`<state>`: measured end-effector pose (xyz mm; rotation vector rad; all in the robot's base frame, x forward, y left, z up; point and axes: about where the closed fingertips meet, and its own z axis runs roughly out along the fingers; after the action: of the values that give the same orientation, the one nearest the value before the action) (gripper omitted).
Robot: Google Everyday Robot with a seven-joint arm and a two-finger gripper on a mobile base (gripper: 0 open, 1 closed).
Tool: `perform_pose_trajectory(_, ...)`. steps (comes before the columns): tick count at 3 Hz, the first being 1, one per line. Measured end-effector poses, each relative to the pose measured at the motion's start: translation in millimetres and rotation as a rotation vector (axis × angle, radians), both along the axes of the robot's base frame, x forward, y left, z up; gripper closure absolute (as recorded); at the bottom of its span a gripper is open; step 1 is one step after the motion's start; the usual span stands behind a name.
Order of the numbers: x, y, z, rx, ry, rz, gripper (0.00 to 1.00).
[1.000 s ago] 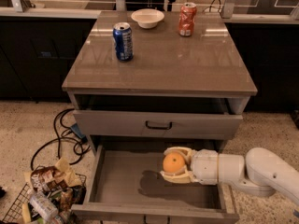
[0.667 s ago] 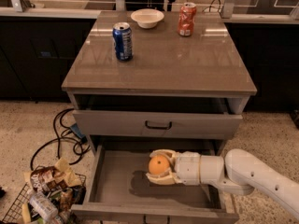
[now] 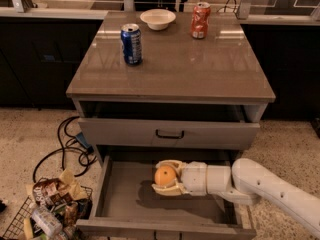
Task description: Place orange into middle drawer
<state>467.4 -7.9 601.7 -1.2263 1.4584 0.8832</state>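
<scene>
The robot's gripper will release the orange on the middle drawer's bottom near the front (image 3: pixel 138 195), toward the wire basket.
The orange (image 3: pixel 165 175) is held between the fingers of my gripper (image 3: pixel 167 178), over the floor of the open middle drawer (image 3: pixel 125 199). My gripper is shut on the fruit and reaches in from the right, its white arm (image 3: pixel 260 186) crossing the drawer's right side. The orange casts a shadow on the drawer floor just below, so it hangs slightly above it, near the drawer's centre.
Above is a closed drawer with a black handle (image 3: pixel 169 134). On the countertop stand a blue can (image 3: pixel 131 44), a red-orange can (image 3: pixel 200 20) and a white bowl (image 3: pixel 157 19). A wire basket of snack packs (image 3: pixel 47 211) and black cables (image 3: pixel 67 146) lie at the left on the floor.
My gripper has carried the orange leftward, from the drawer's right part toward its centre, and the arm has reached further in.
</scene>
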Motion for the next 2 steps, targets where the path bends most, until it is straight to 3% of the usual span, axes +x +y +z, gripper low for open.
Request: perform_pose_trajectory(2,40.4,52.5,-84.5,0.031,0.078,0.041,1.00)
